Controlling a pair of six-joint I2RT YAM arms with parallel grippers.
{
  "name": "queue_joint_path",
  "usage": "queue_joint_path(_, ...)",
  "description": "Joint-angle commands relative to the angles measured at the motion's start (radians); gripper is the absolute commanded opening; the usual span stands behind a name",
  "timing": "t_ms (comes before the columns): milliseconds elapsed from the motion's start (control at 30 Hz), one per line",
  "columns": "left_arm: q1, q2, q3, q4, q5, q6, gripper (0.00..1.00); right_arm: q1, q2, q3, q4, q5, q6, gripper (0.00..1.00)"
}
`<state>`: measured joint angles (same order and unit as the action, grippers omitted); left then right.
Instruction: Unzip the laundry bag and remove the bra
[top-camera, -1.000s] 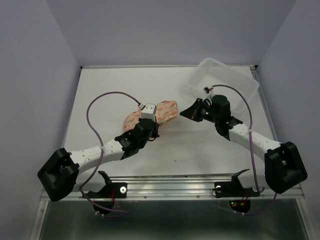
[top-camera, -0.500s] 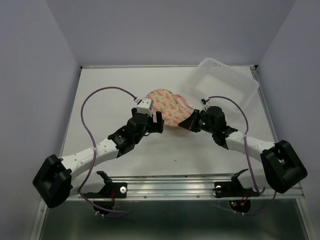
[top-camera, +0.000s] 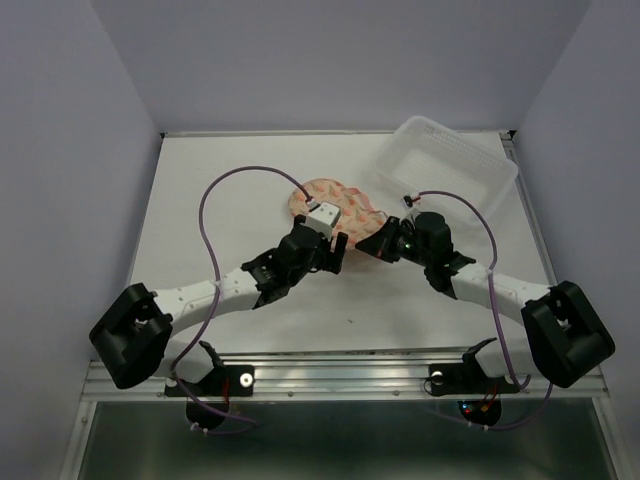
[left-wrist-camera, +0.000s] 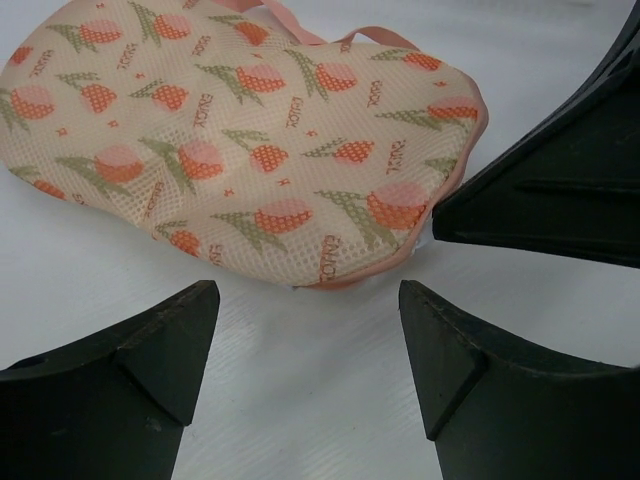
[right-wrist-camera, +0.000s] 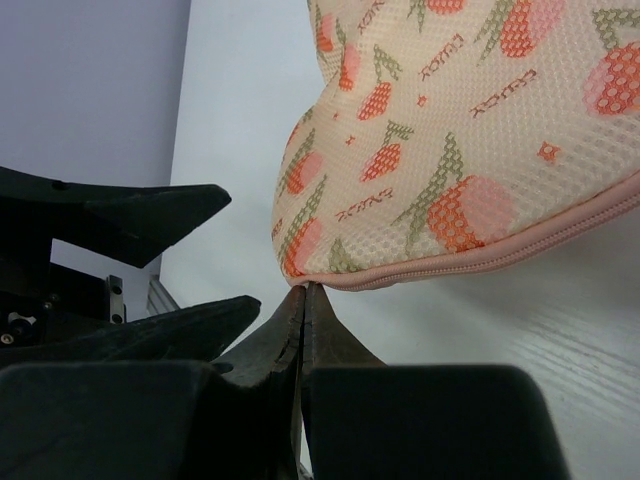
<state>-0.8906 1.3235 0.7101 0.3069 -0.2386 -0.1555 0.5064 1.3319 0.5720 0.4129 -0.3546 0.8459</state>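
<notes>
I will pinch that edge (left-wrist-camera: 338, 282), the loose near edge of the laundry bag, with my left gripper to steady it before unzipping, as my right gripper is at the corner of the laundry bag's rim.
The laundry bag (top-camera: 333, 203) lies flat at mid-table, cream-peach mesh with an orange and green print and a pink zipper rim (right-wrist-camera: 480, 262) that looks closed. In the left wrist view the laundry bag (left-wrist-camera: 250, 140) sits just beyond my left gripper (left-wrist-camera: 305, 300), which is open with only bare table between its fingers. My right gripper (right-wrist-camera: 303, 290) is shut, its tips touching the rim at the bag's near right corner; nothing shows pinched between them. From above, the left gripper (top-camera: 335, 243) and right gripper (top-camera: 372, 243) flank the bag's near edge. The bra is hidden.
A clear rectangular plastic tub (top-camera: 452, 165) stands at the back right, just behind the right arm. Grey walls close in the white table (top-camera: 220, 200) on three sides. Purple cables loop above both arms.
My left gripper has opened and let go of the bag. The bag has shifted right and back, against the right gripper's tips. The left arm followed to the bag's near edge.
</notes>
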Motion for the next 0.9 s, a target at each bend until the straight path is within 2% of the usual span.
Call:
queue_joint_path(0,-0.004,-0.021,0.051,0.058,-0.024,-0.047,0.85,0.004,-0.036,0.019,0.060,-0.006,-0.001,0.01)
queue_joint_path(67,-0.005,-0.041,0.004,0.099,-0.019,0.008,0.89,0.004,-0.031,0.023,0.058,-0.015,-0.004,0.01)
queue_joint_path(200,-0.007,-0.034,-0.027,0.104,0.024,0.151,0.89,0.004,-0.020,0.032,0.058,-0.046,-0.008,0.01)
queue_joint_path(333,-0.027,0.046,-0.005,0.112,0.024,0.302,0.88,0.004,-0.014,0.049,0.058,-0.064,-0.015,0.01)
queue_joint_path(633,-0.053,0.123,0.006,0.169,0.007,0.462,0.82,0.004,-0.017,0.069,0.038,-0.112,-0.025,0.01)
queue_joint_path(733,-0.053,0.137,0.006,0.193,-0.007,0.476,0.75,0.004,-0.023,0.069,0.038,-0.115,-0.025,0.01)
queue_joint_path(833,-0.053,0.148,0.009,0.208,-0.011,0.479,0.50,0.004,-0.028,0.069,0.038,-0.118,-0.025,0.01)
queue_joint_path(867,-0.053,0.149,0.011,0.210,-0.013,0.479,0.45,0.004,-0.027,0.069,0.038,-0.119,-0.024,0.01)
